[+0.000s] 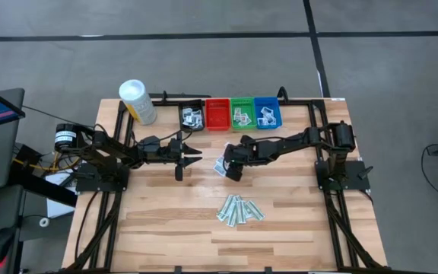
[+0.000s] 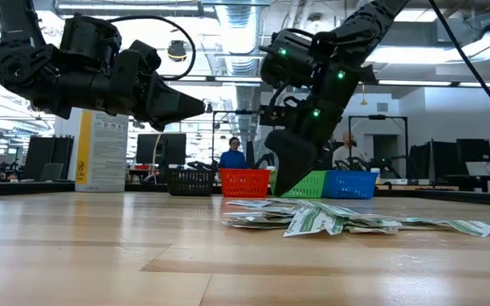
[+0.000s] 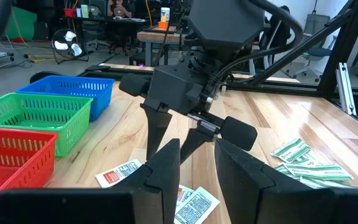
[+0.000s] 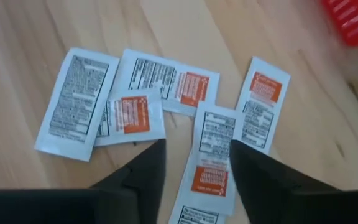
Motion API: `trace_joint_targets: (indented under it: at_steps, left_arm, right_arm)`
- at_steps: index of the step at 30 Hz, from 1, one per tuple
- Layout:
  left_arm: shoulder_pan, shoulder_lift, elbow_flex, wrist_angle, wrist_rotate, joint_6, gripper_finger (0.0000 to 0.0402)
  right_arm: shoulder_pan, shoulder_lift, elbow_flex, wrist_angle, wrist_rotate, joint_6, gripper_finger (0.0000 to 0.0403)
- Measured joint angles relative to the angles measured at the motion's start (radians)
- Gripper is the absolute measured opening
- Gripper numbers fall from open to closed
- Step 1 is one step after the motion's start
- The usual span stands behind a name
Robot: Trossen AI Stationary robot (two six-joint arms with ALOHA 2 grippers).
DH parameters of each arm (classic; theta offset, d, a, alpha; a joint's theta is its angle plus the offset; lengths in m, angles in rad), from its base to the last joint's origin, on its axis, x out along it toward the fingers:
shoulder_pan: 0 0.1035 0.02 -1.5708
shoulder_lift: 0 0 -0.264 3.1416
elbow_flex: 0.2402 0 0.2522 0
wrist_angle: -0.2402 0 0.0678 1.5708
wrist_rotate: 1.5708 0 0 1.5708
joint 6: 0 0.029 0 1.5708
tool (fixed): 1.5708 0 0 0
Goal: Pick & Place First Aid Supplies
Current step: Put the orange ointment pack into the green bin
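Next, my right gripper moves its open fingers further down and pinches across the packet's middle [image 4: 212,158] to buckle it, as the packet under them lies flat, overlapping its neighbor.
Several white first aid packets with orange print [image 4: 138,87] lie flat on the wooden table, just below my right gripper [image 4: 197,165]. That gripper slants down and is open, and one packet [image 4: 213,149] lies on the table between its fingertips, which stand apart from it. In the high view the right gripper [image 1: 230,166] is at the table's middle. A pile of pale-green wrapped strips [image 1: 239,211] lies nearer the front edge. My left gripper [image 1: 192,156] waits level and open to the left of the packets, with nothing between its fingers.
Along the far edge stand a black bin [image 1: 192,116], a red bin [image 1: 217,114], a green bin [image 1: 242,113] and a blue bin [image 1: 267,111], some with packets inside. A white canister [image 1: 138,101] stands at the far left. People sit in the room behind.
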Motion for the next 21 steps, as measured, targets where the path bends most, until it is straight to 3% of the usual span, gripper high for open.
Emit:
trace_joint_targets:
  at_steps: [5,9,15,21]
  left_arm:
    - [0.000,0.000,0.000,0.000,0.000,0.000,0.0102]
    - [0.000,0.000,0.000,0.000,0.000,0.000,0.0102]
    - [0.000,0.000,0.000,0.000,0.000,0.000,0.0102]
    - [0.000,0.000,0.000,0.000,0.000,0.000,0.0102]
  right_arm:
    - [-0.007,0.000,-0.030,0.012,-0.006,0.010,0.0220]
    - [-0.017,-0.001,-0.055,0.046,-0.010,0.029,0.0229]
    - [-0.032,-0.005,-0.087,0.083,-0.033,0.033,0.0202]
    - [-0.032,-0.003,-0.089,0.097,-0.039,0.032,0.0142]
